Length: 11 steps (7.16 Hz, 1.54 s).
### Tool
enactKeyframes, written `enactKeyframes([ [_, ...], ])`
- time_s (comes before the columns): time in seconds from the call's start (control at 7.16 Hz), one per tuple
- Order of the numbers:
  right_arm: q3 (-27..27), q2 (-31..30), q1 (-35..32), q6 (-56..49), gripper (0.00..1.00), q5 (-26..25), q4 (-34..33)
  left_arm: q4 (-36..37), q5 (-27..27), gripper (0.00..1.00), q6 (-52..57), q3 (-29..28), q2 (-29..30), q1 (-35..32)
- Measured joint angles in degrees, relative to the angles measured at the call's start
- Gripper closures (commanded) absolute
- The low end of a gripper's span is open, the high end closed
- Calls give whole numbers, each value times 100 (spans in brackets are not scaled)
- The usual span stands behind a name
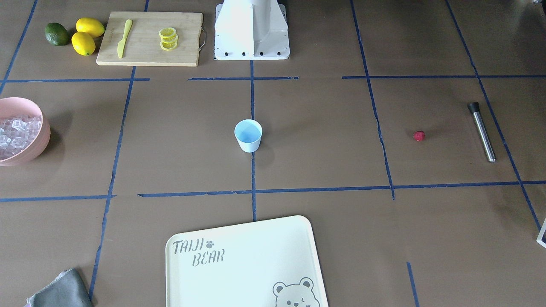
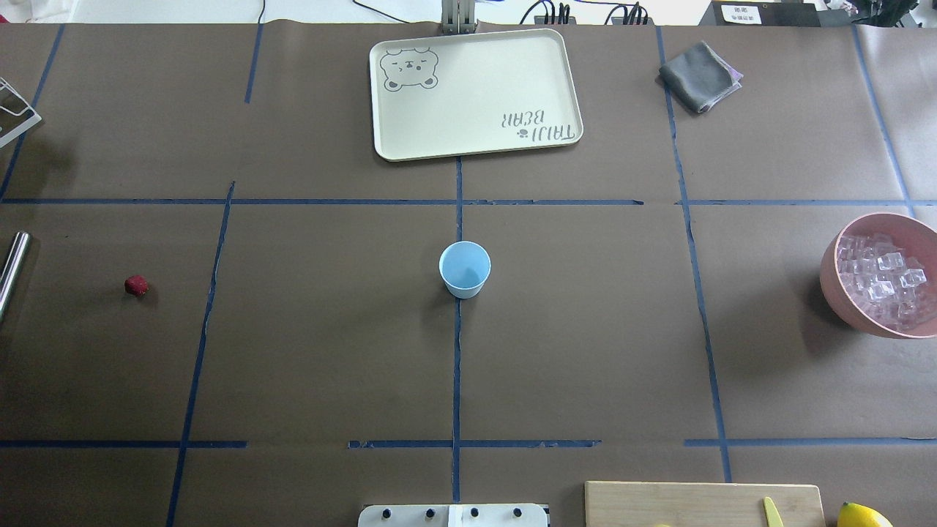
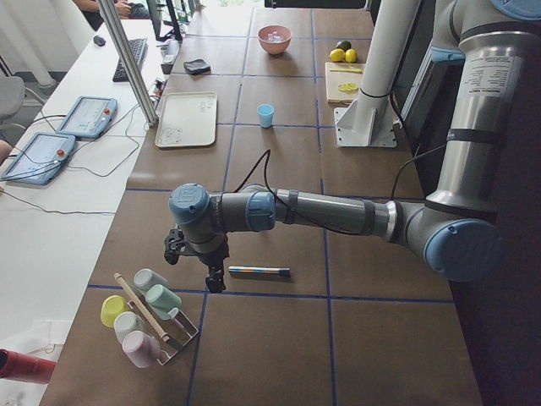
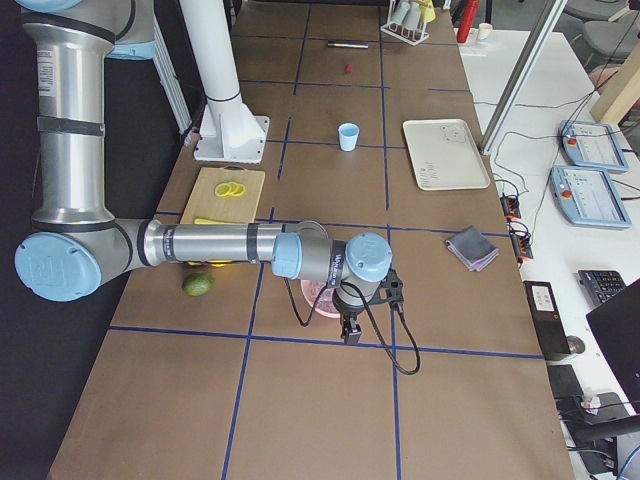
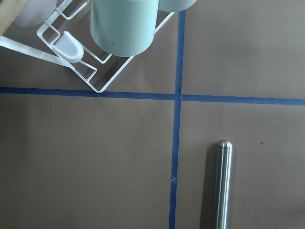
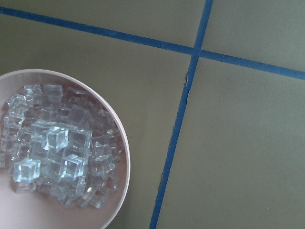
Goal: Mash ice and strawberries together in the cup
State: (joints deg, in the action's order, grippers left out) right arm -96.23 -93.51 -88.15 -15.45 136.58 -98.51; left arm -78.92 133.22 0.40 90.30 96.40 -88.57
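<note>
My right gripper should grab the clear ice cube on top of the pink bowl's pile [image 1: 19, 124] [image 6: 27, 170], on the side toward the cutting board.
The light-blue cup [image 1: 248, 135] stands upright and empty at the table's middle; it also shows in the overhead view [image 2: 465, 269]. The small red strawberry [image 1: 419, 136] lies alone on the robot's left side [image 2: 136, 285]. The clear ice cubes [image 6: 57, 148] fill a pink bowl [image 2: 834, 285] on the robot's right. My left gripper [image 3: 211, 275] hangs over the table's left end beside a steel muddler [image 5: 221, 186]. My right gripper [image 4: 352, 335] hangs beside the pink bowl. Both grippers are open.
A cream tray [image 2: 476, 143] lies on the far side of the cup. A cutting board [image 1: 149, 57] with lemon slices and a yellow knife, lemons and a lime sit near the base. A grey cloth [image 2: 699, 77] and a rack of cups [image 3: 148, 317] lie at the corners.
</note>
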Motion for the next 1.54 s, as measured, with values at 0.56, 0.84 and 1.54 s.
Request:
enactKeyframes([
  [0.56, 10, -39, 0, 14, 0, -80, 18, -85, -35, 0, 376, 348, -311, 54],
  [0.84, 4, -72, 0, -23, 0, -68, 24, -129, -39, 0, 388, 247, -346, 58],
  [1.54, -273, -120, 118, 745, 4, 212, 31, -161, -7, 0, 411, 139, -378, 62],
])
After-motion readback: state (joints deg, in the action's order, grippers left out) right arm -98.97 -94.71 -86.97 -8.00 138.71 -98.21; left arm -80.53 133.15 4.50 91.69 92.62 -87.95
